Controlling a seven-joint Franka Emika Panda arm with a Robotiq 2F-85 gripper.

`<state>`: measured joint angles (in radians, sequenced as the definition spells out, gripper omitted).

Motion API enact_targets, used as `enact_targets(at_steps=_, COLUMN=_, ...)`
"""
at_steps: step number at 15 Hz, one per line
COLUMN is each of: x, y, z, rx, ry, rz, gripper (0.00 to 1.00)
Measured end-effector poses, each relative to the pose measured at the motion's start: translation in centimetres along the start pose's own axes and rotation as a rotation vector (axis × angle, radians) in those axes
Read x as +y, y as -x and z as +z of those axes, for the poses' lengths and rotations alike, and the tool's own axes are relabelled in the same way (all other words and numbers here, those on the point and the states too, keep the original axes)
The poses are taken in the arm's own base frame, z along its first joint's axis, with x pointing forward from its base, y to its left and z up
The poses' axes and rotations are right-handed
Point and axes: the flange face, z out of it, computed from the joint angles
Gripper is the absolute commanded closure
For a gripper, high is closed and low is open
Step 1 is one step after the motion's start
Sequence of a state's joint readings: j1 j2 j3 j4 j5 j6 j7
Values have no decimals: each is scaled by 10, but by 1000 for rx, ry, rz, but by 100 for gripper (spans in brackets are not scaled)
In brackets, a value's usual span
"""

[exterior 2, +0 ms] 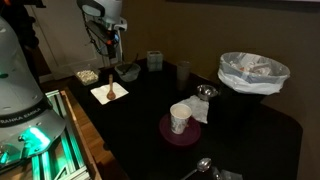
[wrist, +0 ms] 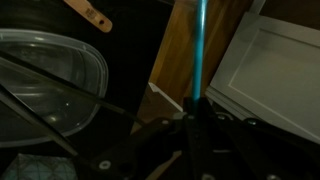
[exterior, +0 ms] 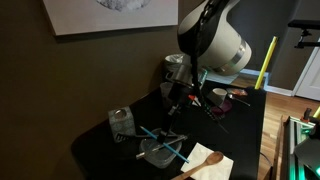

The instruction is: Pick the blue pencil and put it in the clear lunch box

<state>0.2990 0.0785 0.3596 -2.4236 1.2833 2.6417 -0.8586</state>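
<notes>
The blue pencil, now held in my gripper, will be let go by my gripper inside the clear lunch box (exterior: 162,152) (wrist: 45,88), beneath the thin stick across the lunch box's rim.
My gripper (wrist: 196,118) is shut on the blue pencil (wrist: 200,50), which sticks straight out from between the fingers in the wrist view. The clear lunch box (wrist: 60,60) lies to the left of the pencil there, with thin dark utensils across its near rim. In an exterior view my gripper (exterior: 177,104) hangs above and behind the lunch box (exterior: 163,152), which has dark and metal utensils lying across it. In an exterior view my gripper (exterior 2: 109,48) hovers over the lunch box (exterior 2: 127,71); the blue pencil can be seen there, held across the fingers.
A wooden spoon (exterior: 207,162) lies on a white napkin beside the box. A small patterned box (exterior: 121,121) stands close by. A white cup (exterior 2: 180,118) on a purple plate, a metal spoon (exterior 2: 205,92) and a lined basket (exterior 2: 253,72) stand farther along the black table.
</notes>
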Motion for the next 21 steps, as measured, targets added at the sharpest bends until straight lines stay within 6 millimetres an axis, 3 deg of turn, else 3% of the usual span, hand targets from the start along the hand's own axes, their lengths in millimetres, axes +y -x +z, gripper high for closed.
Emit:
enact_targets(at_steps=4, x=-12, y=-17, z=15, rx=109, ry=-35, rz=-129, gripper=98)
enact_targets(at_steps=7, x=-7, y=-33, z=28, rx=162, ry=-51, rz=-220, gripper=98)
enact_targets(at_steps=14, x=29, y=-82, z=40, rx=267, ry=-40, rz=-412, gripper=98)
enact_targets(at_steps=16, x=41, y=-88, z=43, rx=275, ry=-35, rz=-452, gripper=98)
enact_targets(at_steps=17, x=48, y=-90, z=44, rx=277, ry=-31, rz=-461, gripper=91)
enact_targets(at_steps=18, x=54, y=-90, z=45, rx=276, ry=-27, rz=-454, gripper=91)
enact_targets(at_steps=19, x=58, y=-89, z=46, rx=274, ry=-25, rz=-447, gripper=98)
enact_targets(at_steps=21, x=60, y=-88, z=47, rx=271, ry=-25, rz=-443, gripper=98)
